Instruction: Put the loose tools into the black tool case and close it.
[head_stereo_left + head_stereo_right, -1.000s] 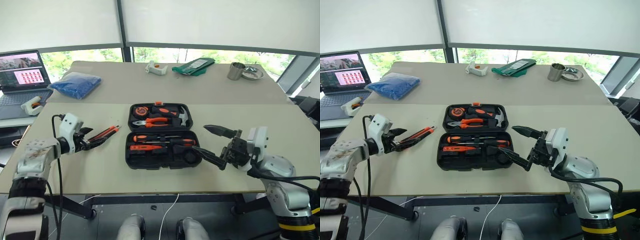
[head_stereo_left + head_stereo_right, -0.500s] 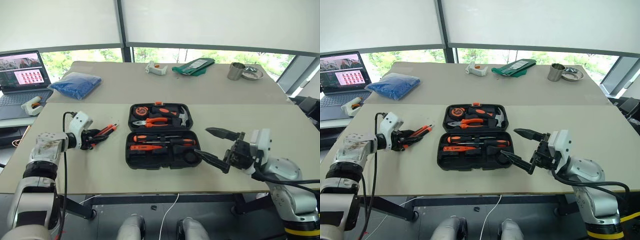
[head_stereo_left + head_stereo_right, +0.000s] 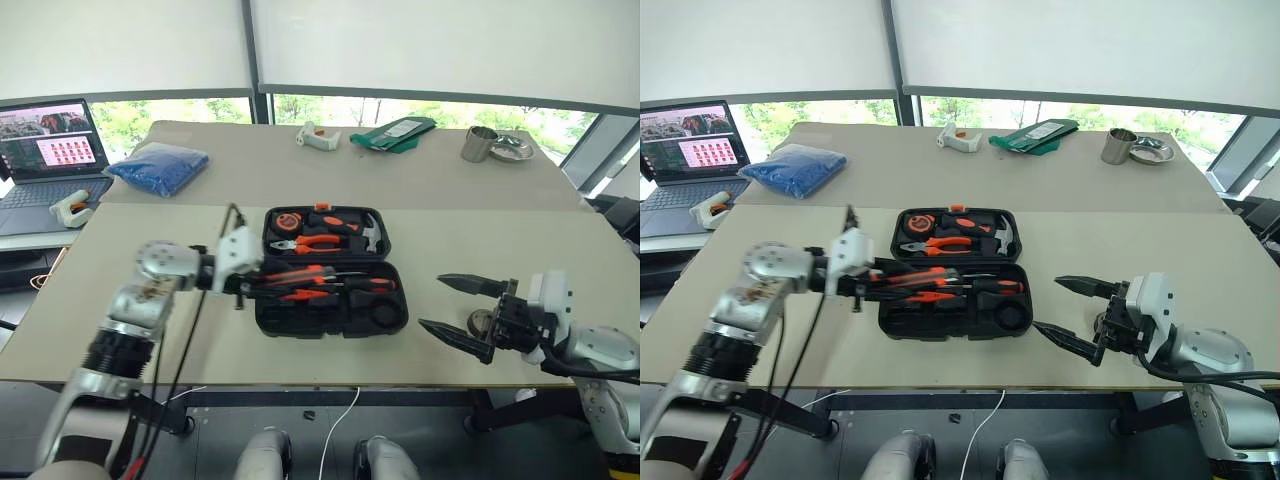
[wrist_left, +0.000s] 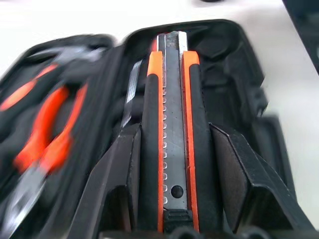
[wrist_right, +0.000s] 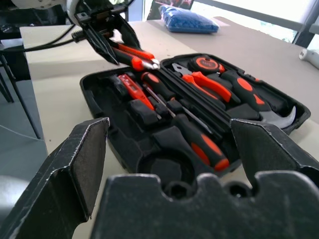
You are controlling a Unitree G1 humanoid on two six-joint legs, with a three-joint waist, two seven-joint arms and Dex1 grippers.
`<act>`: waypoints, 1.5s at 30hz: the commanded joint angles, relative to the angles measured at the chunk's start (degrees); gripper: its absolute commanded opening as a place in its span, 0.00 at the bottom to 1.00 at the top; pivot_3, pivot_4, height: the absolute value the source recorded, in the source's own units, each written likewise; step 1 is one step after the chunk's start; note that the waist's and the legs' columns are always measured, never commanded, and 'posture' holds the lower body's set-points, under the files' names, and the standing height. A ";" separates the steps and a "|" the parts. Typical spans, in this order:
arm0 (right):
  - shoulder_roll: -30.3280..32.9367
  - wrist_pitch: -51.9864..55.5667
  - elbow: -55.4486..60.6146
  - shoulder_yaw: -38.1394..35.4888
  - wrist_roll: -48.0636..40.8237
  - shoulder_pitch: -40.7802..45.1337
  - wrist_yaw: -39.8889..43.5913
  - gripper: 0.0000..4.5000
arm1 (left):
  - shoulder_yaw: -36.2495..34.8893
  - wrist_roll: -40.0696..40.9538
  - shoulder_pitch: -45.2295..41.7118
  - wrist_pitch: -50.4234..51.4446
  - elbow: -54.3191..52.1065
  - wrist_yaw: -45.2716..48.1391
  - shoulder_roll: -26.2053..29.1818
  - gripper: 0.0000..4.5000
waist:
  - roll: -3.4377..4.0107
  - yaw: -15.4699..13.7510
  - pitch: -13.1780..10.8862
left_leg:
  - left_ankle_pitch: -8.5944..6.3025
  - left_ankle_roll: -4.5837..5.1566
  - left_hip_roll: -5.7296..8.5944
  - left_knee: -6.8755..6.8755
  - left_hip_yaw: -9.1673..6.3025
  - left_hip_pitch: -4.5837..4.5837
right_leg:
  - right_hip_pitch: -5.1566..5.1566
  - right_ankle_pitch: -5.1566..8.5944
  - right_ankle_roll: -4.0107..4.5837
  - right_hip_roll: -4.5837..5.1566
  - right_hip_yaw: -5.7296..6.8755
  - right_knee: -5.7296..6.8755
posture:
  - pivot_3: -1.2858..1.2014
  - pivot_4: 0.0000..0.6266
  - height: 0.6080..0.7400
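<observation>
The orange-black utility knife, held just above the near half now, will be let go by my left gripper along the front edge of the black tool case's near half point(image 3: 317, 313).
The black tool case point(image 3: 330, 325) lies open in the middle of the near table. Pliers, a hammer and a tape measure fill its far half. Two orange-and-black screwdrivers point(image 3: 360, 285) lie in the near half. My left gripper point(image 3: 265, 283) is shut on the orange-black utility knife point(image 3: 305, 272) and holds it just above the near half's left end. In the left wrist view the knife point(image 4: 172, 124) sits lengthwise between both fingers point(image 4: 127, 169). My right gripper point(image 3: 432, 302) hangs open and empty to the right of the case, pointing at it.
On the far table are a blue bag point(image 3: 158, 167), a white object point(image 3: 315, 135), a green pouch point(image 3: 395, 132) and a metal cup point(image 3: 478, 143). A laptop point(image 3: 45, 135) and a small white item point(image 3: 75, 207) sit at the far left.
My left gripper closed on the utility knife on the table left of the case, then carried it right over the case's near half. My right gripper drew back slightly to the right.
</observation>
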State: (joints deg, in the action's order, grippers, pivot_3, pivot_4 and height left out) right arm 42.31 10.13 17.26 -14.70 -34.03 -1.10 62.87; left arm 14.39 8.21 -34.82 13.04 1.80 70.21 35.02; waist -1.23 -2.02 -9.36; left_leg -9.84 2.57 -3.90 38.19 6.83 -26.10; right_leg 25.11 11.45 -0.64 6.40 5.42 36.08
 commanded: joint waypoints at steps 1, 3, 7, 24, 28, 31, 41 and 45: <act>0.68 -1.35 0.91 -2.09 -0.62 -0.16 0.86 1.00 | 2.59 -2.29 -0.24 3.03 -4.28 -1.84 -0.47 0.36 | 0.00 0.16 0.00 | 0.00 0.00 -0.02 0.00 -0.02 0.02 | 0.00 0.00 0.00 -0.03 -0.02 0.01 | 0.52 0.24 1.00; 0.60 -1.32 1.23 -2.34 -0.64 -0.55 0.85 1.00 | 4.01 -3.30 -0.23 3.48 -4.30 -1.97 -0.53 0.36 | 0.00 0.18 0.00 | 0.00 0.01 -0.02 0.00 -0.06 0.02 | 0.00 0.00 0.00 -0.05 -0.02 0.02 | 0.52 0.24 1.00; 0.43 -1.32 2.11 -2.91 -0.70 -1.78 0.58 1.00 | 6.00 -4.94 -0.52 3.86 -3.44 -1.62 -0.10 0.36 | 0.00 -0.13 0.00 | 0.00 0.01 0.00 0.02 -0.08 0.02 | -0.01 0.00 0.00 -0.03 -0.02 0.00 | 0.52 0.24 1.00; 0.43 -0.61 3.71 -3.45 -1.04 -3.12 -0.39 1.00 | 8.56 -8.12 -0.40 4.55 -1.41 -2.94 -2.83 0.36 | 0.02 -0.65 0.01 | 0.00 0.01 0.07 0.13 -0.19 0.01 | -0.13 0.07 0.10 0.01 0.00 -0.02 | 0.52 0.24 1.00; 0.45 -0.19 3.84 -3.04 -1.11 -2.82 -0.66 1.00 | 8.60 -7.47 -0.12 5.33 -1.24 -2.16 -3.15 0.36 | 0.03 -0.68 0.01 | -0.02 0.02 0.08 0.17 -0.22 0.01 | -0.16 0.09 0.12 0.01 0.00 -0.02 | 0.52 0.24 1.00; 0.39 -0.11 3.65 -2.57 -0.99 -2.53 -0.86 1.00 | 7.43 -6.27 -0.56 3.43 0.15 -2.46 -4.63 0.64 | 0.03 -0.72 0.02 | -0.02 0.02 0.08 0.18 -0.23 0.02 | -0.17 0.09 0.13 0.02 0.01 -0.02 | 0.52 0.24 1.00; -0.35 -0.24 3.21 -1.11 -0.60 -1.69 -1.66 1.00 | -2.54 4.36 -2.01 -3.93 5.22 1.03 -7.28 0.96 | 0.04 -0.24 0.02 | -0.03 0.09 0.05 0.20 -0.23 -0.02 | -0.13 0.02 -0.01 -0.03 0.01 0.01 | 0.52 0.24 1.00; -0.73 -0.57 2.79 -0.86 -0.39 -1.63 -1.96 1.00 | -5.06 5.53 -1.70 -5.63 8.32 2.07 -5.91 0.91 | 0.04 -0.13 0.02 | -0.03 0.09 0.04 0.20 -0.23 0.01 | -0.14 0.01 -0.02 -0.05 0.01 0.03 | 0.52 0.24 1.00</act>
State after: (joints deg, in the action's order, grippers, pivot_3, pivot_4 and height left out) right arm 41.77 10.24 19.18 -15.04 -34.20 -3.24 61.15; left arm 11.34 12.18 -36.01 9.39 9.53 71.64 28.45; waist -1.20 -2.15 -9.33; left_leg -9.87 2.66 -3.86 38.39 6.60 -26.08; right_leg 24.97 11.46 -0.66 6.34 5.43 36.11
